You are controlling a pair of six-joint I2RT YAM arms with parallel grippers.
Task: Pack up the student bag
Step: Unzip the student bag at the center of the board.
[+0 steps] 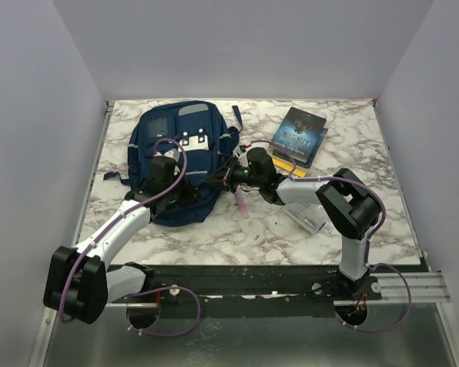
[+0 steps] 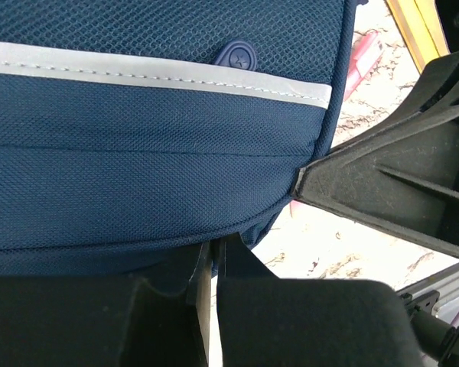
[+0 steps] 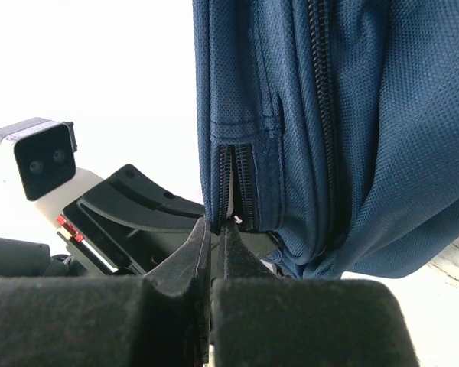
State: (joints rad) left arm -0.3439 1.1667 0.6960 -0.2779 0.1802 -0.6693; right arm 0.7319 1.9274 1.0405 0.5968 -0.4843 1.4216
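Observation:
Next, my right gripper takes the bag's fabric (image 3: 237, 133) deeper, as its fingers just catch the end of the zipper, before my left gripper pulls the zipper open.
The student bag (image 1: 180, 149), a navy backpack with pale trim stripes, lies flat at the back left of the marble table. My left gripper (image 1: 166, 174) rests on its near part. In the left wrist view the left gripper (image 2: 213, 246) is pinched shut on the fabric edge of the bag (image 2: 153, 168), below a grey stripe (image 2: 138, 69). My right gripper (image 1: 220, 178) meets the bag's right side. In the right wrist view the right gripper (image 3: 216, 225) is shut at the lower end of a zipper (image 3: 237, 180) on the bag (image 3: 352, 138).
A dark book (image 1: 300, 131) lies on a yellow item (image 1: 285, 164) at the back right. A pink pen (image 1: 242, 203) lies right of the bag's near corner, and a clear pouch (image 1: 306, 219) sits by the right arm. The two wrists are close together.

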